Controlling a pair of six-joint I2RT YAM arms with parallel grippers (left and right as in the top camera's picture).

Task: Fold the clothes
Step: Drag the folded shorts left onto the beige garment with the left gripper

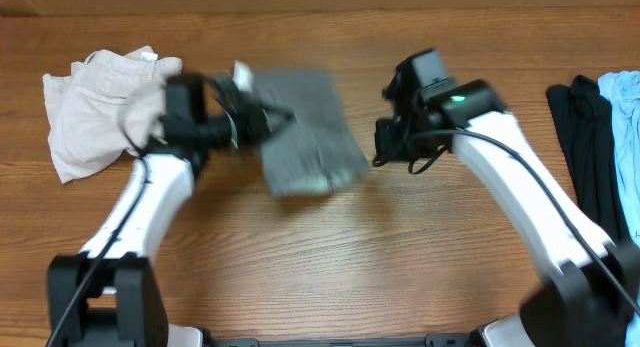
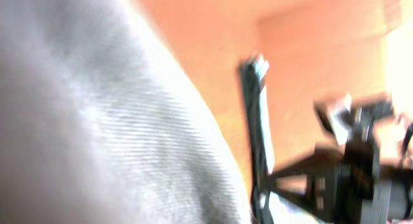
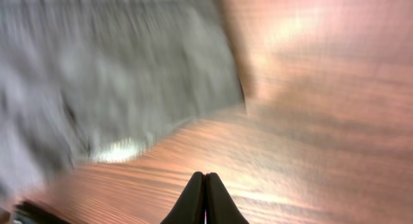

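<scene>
Next, I let go of the folded grey shorts with my left gripper, leaving them on top of the crumpled cream-white shorts (image 1: 127, 99).
The grey shorts (image 1: 305, 127) hang as a folded bundle from my left gripper above the table's centre, blurred by motion. My left gripper (image 1: 275, 117) reaches onto their left edge and looks shut on the cloth. In the left wrist view the grey fabric (image 2: 97, 121) fills the left half of the frame and hides the fingers. My right gripper (image 1: 383, 142) hangs just right of the shorts, apart from them. In the right wrist view its fingers (image 3: 205, 198) are shut and empty over bare wood, with the shorts (image 3: 116, 69) ahead to the left.
Cream-white shorts (image 1: 100, 107) lie crumpled at the far left behind my left arm. A black garment (image 1: 585, 137) and a light blue one (image 1: 625, 117) lie at the right edge. The right arm (image 2: 348, 172) shows in the left wrist view.
</scene>
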